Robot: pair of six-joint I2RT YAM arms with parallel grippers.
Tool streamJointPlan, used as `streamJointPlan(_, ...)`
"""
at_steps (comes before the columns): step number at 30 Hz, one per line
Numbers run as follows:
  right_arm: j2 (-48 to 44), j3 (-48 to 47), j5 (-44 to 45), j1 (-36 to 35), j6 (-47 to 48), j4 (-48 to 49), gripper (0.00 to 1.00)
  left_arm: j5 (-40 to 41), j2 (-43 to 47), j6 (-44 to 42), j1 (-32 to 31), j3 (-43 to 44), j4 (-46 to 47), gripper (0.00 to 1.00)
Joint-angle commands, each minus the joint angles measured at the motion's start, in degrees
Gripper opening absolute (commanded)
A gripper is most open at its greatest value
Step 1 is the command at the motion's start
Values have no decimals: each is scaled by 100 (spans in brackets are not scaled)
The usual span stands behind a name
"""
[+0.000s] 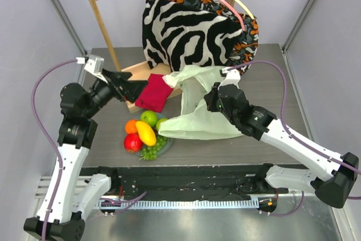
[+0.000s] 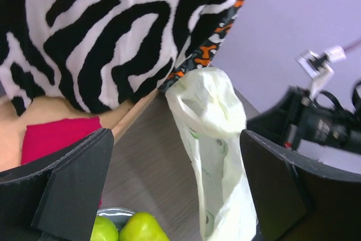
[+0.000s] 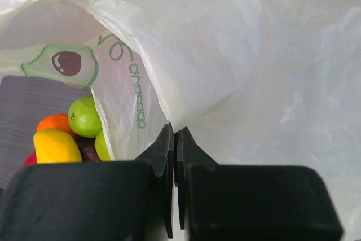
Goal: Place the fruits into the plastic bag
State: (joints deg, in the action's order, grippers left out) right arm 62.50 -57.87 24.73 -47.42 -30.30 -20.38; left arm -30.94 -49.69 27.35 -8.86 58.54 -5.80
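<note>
The bag's opening sags while only the robot's right gripper holds it, so next the left gripper takes the bag's loose edge (image 1: 176, 78) before the fruits go in.
The fruits (image 1: 144, 134) lie piled on a round plate (image 1: 168, 147) at the table's front: orange, green apple, yellow mango, red apple, grapes. The pale-green plastic bag (image 1: 203, 114) stands to their right, its top pulled up. My right gripper (image 1: 217, 95) is shut on a fold of the bag (image 3: 237, 55); the jaws meet on the film (image 3: 174, 135). The green apple (image 3: 84, 115), orange (image 3: 53, 122) and mango (image 3: 55, 146) show beside the bag's edge. My left gripper (image 1: 128, 88) is open and empty, above and behind the fruits, facing the bag (image 2: 217, 139). Two green fruits (image 2: 127, 228) show below it.
A red cloth (image 1: 153, 92) lies on a wooden base behind the fruits. Zebra-striped fabric (image 1: 189, 32) hangs from a wooden rack (image 1: 107, 26) at the back. The right arm (image 2: 321, 122) shows in the left wrist view. Grey walls stand close on both sides.
</note>
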Motion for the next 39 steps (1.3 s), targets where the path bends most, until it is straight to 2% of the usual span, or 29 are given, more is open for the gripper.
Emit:
streamJointPlan(1, 113, -444, -100, -4, -177, -19, 1, -709, 258, -310, -1, -727, -88, 100)
streamJointPlan(5, 175, -524, -336, -13, -230, 121, 1, -448, 609, 313, -203, -1608, 551, 100)
streamJointPlan(7, 192, -498, -460, -13, -221, 201, 1, -160, 540, 385, -562, -1793, 765, 100)
streamJointPlan(11, 184, -472, -662, -13, -239, 254, 1, 683, 75, 130, -1441, -1707, 791, 100)
streamJointPlan(13, 114, -410, -706, -13, -274, 254, 1, 791, -251, 95, -1802, -1671, 983, 100)
streamJointPlan(19, -62, -190, -829, -13, -388, 315, 1, 624, -743, 507, -1961, -1890, 1958, 100)
streamJointPlan(27, -124, -146, -988, -13, -362, 316, 1, 703, -1385, 692, -2102, -1891, 2461, 99)
streamJointPlan(30, -194, -76, -997, -13, -423, 324, 1, 686, -1631, 701, -2155, -1812, 2531, 89)
streamJointPlan(31, -203, -41, -988, -13, -424, 342, 1, 660, -1684, 710, -2181, -1751, 2549, 77)
streamJointPlan(33, -238, -14, -953, -13, -415, 333, 1, 589, -1842, 727, -2277, -1697, 2567, 63)
streamJointPlan(34, -247, 12, -918, -13, -389, 324, 1, 563, -1877, 710, -2295, -1680, 2558, 46)
streamJointPlan(36, -264, -23, -743, -13, -275, 237, 1, 597, -1895, 675, -2313, -1671, 2471, 31)
streamJointPlan(37, -291, -101, -646, -4, -222, 106, 1, 676, -1843, 518, -2313, -1662, 2244, 20)
streamJointPlan(39, -422, -216, -383, 39, 5, -53, 1, 1185, -1607, 315, -2304, -1645, 1874, 12)
